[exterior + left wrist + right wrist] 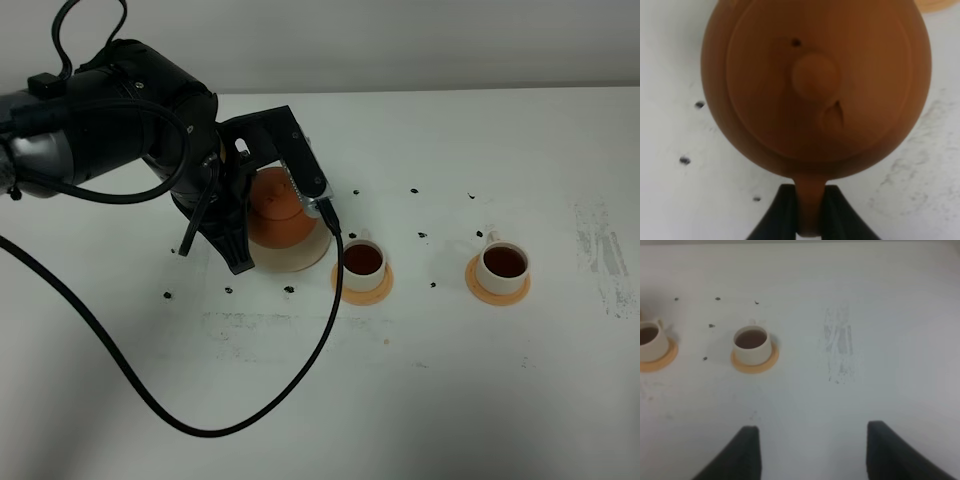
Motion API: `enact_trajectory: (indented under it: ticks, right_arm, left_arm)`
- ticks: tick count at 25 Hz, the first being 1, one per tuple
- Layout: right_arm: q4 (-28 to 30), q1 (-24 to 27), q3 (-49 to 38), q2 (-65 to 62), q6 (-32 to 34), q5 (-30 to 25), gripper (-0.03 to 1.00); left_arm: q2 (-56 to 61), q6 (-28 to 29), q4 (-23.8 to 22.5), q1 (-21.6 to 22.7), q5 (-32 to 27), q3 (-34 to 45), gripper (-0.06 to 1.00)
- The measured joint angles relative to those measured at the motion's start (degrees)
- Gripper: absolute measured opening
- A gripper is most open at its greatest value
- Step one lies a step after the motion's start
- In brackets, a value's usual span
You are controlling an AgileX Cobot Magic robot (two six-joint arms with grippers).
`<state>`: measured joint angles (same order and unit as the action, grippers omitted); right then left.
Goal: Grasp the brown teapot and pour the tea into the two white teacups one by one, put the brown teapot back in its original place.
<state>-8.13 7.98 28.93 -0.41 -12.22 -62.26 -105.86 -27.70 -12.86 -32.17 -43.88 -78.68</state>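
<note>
Next, the left gripper sets the brown teapot down and lets go of it on the pale beige saucer [273,236], toward the side away from the teacups.
The brown teapot [280,205] is held by its loop handle in my left gripper [248,205]. It hangs over the pale beige saucer [305,258]; I cannot tell whether it touches the saucer. In the left wrist view the teapot [815,85] fills the frame, lid knob up, and the gripper [810,217] is shut on the handle. Two white teacups stand on orange coasters to the right, the near cup [362,260] and the far cup [503,262], both holding dark tea. The right wrist view shows the same cups [752,344] [650,341] ahead of my open, empty right gripper [812,442].
A black cable [300,370] loops from the left arm across the white table [450,400] in front of the saucer. Small dark specks dot the table around the cups. A grey scuff patch [600,255] marks the table's right side.
</note>
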Motion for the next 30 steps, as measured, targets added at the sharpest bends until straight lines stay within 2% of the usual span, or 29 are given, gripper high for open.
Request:
enact_trajectory:
  ticks: [9, 17, 30]
  right_arm:
    - [0.0, 0.0, 0.0, 0.0, 0.0, 0.0, 0.49]
    - [0.0, 0.0, 0.0, 0.0, 0.0, 0.0, 0.49]
    - [0.0, 0.0, 0.0, 0.0, 0.0, 0.0, 0.49]
  left_arm:
    - [-4.7, 3.0, 0.2, 1.4, 4.5, 0.0, 0.12]
    - [-9.7, 6.5, 0.1, 1.5, 5.5, -2.2, 0.12]
    - [-11.0, 13.7, 0.0, 2.7, 4.8, -2.2, 0.12]
